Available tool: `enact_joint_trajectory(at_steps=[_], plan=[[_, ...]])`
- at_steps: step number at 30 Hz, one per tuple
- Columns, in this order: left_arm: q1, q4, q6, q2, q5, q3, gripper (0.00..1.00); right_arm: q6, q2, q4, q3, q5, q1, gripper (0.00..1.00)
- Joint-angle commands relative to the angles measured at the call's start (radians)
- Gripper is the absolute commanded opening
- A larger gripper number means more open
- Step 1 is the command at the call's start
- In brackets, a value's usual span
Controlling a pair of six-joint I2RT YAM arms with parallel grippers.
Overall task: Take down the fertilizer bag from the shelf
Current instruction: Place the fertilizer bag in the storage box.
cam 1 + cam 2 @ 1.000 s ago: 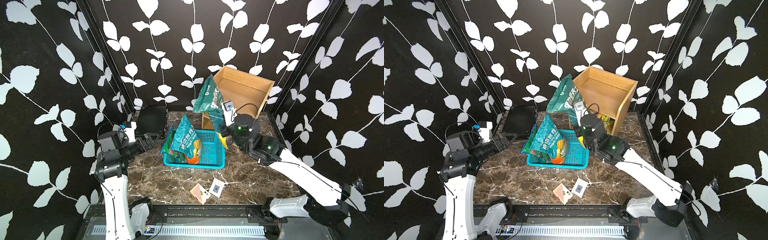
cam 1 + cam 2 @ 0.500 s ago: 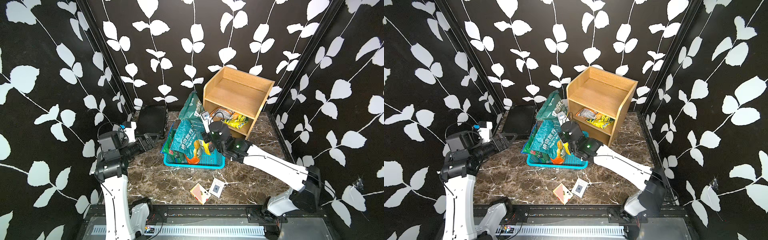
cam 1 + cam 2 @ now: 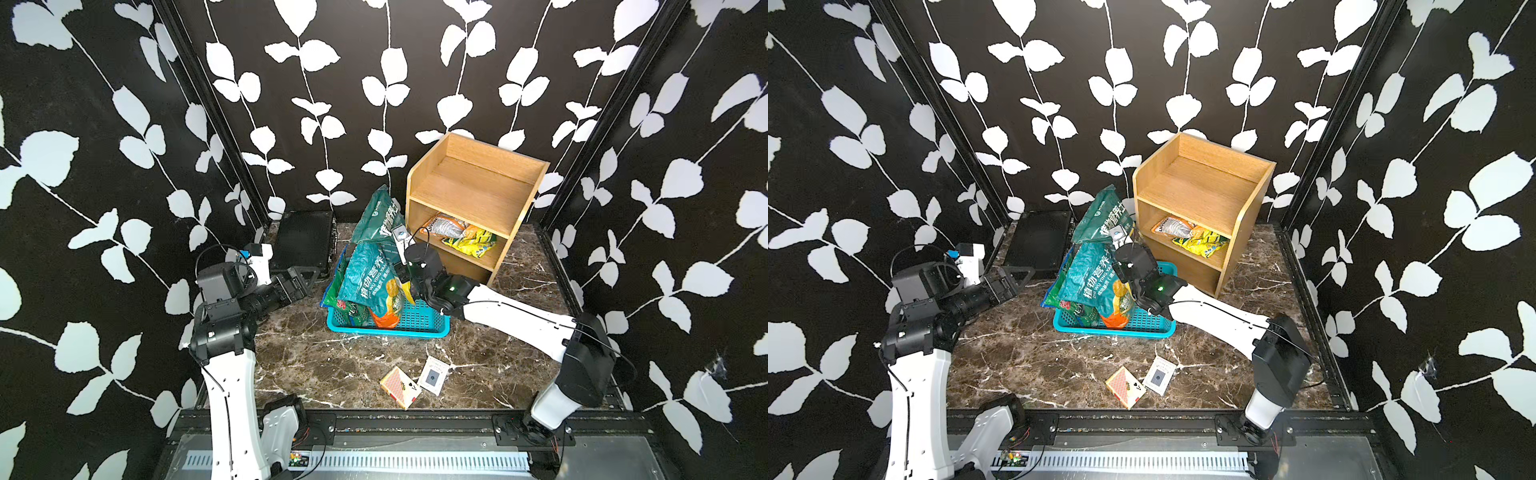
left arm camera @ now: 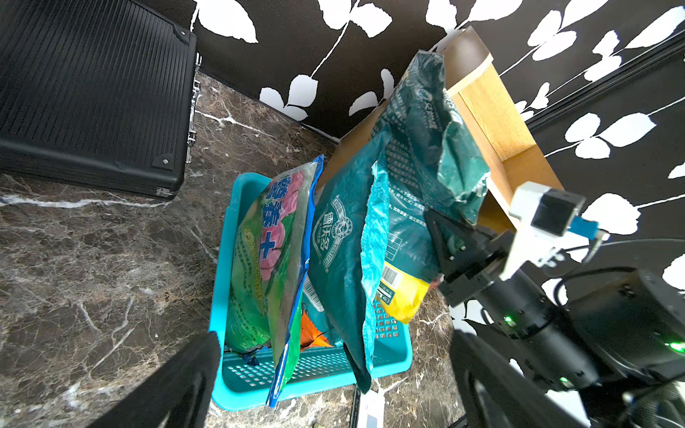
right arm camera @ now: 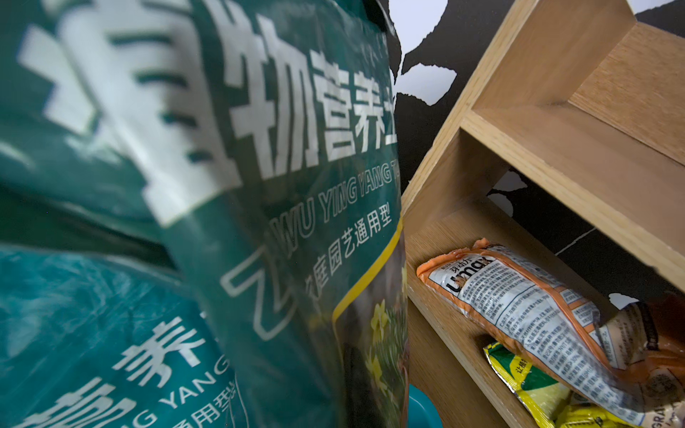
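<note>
Next, my right gripper releases the fertilizer bag in the turquoise basket's empty end (image 3: 413, 307), next to the teal bag.
The fertilizer bag (image 3: 376, 220) (image 3: 1100, 216) is dark green with white lettering. It hangs upright just left of the light-wood shelf (image 3: 478, 187) (image 3: 1204, 183), over the back of the turquoise basket (image 3: 386, 330). My right gripper (image 3: 400, 270) is shut on the bag's lower part; in the left wrist view one of its black fingers (image 4: 444, 233) presses the bag (image 4: 419, 140). The bag (image 5: 259, 185) fills most of the right wrist view. My left gripper (image 3: 307, 276) hovers open left of the basket, empty, its fingers (image 4: 178, 381) wide apart.
A teal bag (image 3: 365, 278) and a green-pink one (image 4: 274, 252) stand in the basket. An orange-white packet (image 3: 444, 226) and a yellow one (image 3: 473, 243) lie on the shelf's middle tier. A black case (image 3: 305, 241) sits back left. A card box (image 3: 401, 384) and a card (image 3: 433, 375) lie near the front.
My right arm has carried the green bag down and to the left, from in front of the shelf's top to beside the shelf over the basket. The left arm has stayed still.
</note>
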Motion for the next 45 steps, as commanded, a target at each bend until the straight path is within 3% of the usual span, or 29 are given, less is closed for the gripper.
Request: enact_joint_trajectory(at_steps=[1, 16, 31, 33, 38, 40, 45], plan=[[0.005, -0.001, 0.015, -0.011, 0.004, 0.019, 0.99, 0.032, -0.041, 0.306, -0.065, -0.007, 0.001, 0.00], [0.006, -0.002, 0.015, -0.013, 0.005, 0.018, 0.99, 0.093, 0.014, 0.766, -0.458, -0.123, -0.020, 0.00], [0.005, -0.001, 0.015, -0.013, 0.005, 0.018, 0.99, 0.166, 0.077, 0.846, -0.521, -0.201, -0.018, 0.00], [0.006, -0.002, 0.015, -0.013, 0.005, 0.019, 0.99, 0.176, 0.077, 0.846, -0.522, -0.222, -0.011, 0.10], [0.005, -0.001, 0.015, -0.014, 0.004, 0.018, 0.99, 0.163, 0.062, 0.732, -0.452, -0.216, 0.048, 0.48], [0.006, -0.001, 0.015, -0.013, 0.005, 0.018, 0.99, 0.142, 0.044, 0.630, -0.388, -0.211, 0.078, 0.57], [0.006, -0.004, 0.016, -0.015, 0.005, 0.019, 0.99, 0.111, -0.048, 0.382, -0.225, -0.210, 0.115, 0.70]])
